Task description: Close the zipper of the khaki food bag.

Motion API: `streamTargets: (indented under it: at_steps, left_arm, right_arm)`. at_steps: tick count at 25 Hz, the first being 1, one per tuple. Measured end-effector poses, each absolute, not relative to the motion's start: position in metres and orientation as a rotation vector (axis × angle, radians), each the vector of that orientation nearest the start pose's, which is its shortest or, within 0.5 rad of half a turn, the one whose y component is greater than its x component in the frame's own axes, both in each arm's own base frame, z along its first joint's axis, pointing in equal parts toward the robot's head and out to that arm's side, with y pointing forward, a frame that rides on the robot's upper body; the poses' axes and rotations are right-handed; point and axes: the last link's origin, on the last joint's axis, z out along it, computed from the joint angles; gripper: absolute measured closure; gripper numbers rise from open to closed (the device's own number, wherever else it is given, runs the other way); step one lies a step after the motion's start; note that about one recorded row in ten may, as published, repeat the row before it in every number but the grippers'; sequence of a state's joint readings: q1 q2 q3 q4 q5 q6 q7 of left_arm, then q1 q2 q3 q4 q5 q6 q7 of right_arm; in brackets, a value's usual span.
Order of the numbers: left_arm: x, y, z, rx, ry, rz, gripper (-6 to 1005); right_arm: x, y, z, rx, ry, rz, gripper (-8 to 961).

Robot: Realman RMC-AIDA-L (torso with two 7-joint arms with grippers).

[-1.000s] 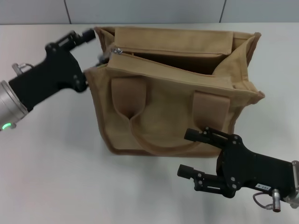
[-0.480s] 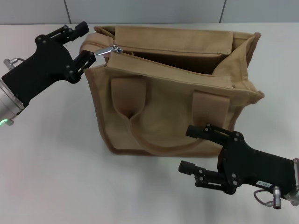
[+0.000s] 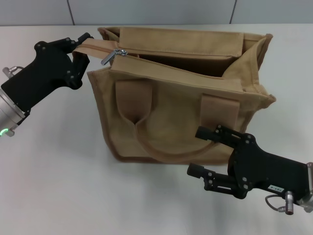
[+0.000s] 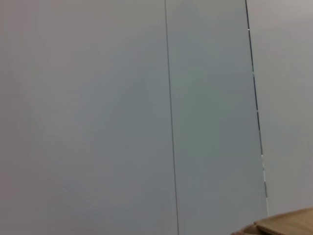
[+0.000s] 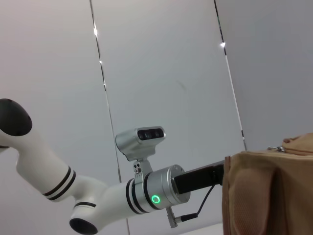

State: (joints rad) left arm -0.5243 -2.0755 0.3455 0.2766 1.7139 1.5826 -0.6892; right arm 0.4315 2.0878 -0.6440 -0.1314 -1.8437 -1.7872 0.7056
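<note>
Next, my right gripper needs to grab the pull tab (image 3: 108,58) (image 5: 276,149) of the silver slider, at the khaki food bag's end beside my left gripper.
The khaki food bag (image 3: 176,112) stands upright on the white table, its mouth gaping. The zipper (image 3: 171,66) is undone. Its silver slider (image 3: 120,52) sits at the bag's left end, with the pull tab (image 3: 107,58) hanging toward the front. My left gripper (image 3: 84,47) is at the bag's top left corner, its fingers closed on the khaki tape end (image 3: 95,46) just left of the slider. My right gripper (image 3: 204,152) is open and empty, low in front of the bag's right front corner. The bag's corner also shows in the right wrist view (image 5: 266,193).
The white table (image 3: 63,171) extends to the left and front of the bag. A grey panelled wall (image 3: 156,11) runs behind it. The right wrist view shows my left arm (image 5: 161,188) beyond the bag. The left wrist view shows mostly wall and a sliver of khaki (image 4: 286,225).
My left gripper has narrowed its fingers onto the tape end at the bag's left corner. The pull tab has dropped toward the front. My right gripper has barely moved.
</note>
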Motion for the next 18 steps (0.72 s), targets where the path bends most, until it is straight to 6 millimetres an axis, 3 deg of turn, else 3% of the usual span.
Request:
streamTargets:
  at_steps: [10, 18]
  left_arm:
    - [-0.2706, 0.3215, -0.0041, -2.085, -0.205, -1.058, 966]
    - [-0.2691, 0.3234, -0.0035, -2.102, -0.34, -1.136, 981]
  right_arm:
    - [0.2634, 0.2301, -0.0585, -2.604, 0.359, 1.266, 170]
    - [0.2567, 0.2287, -0.0533, -2.574, 0.369, 1.362, 169]
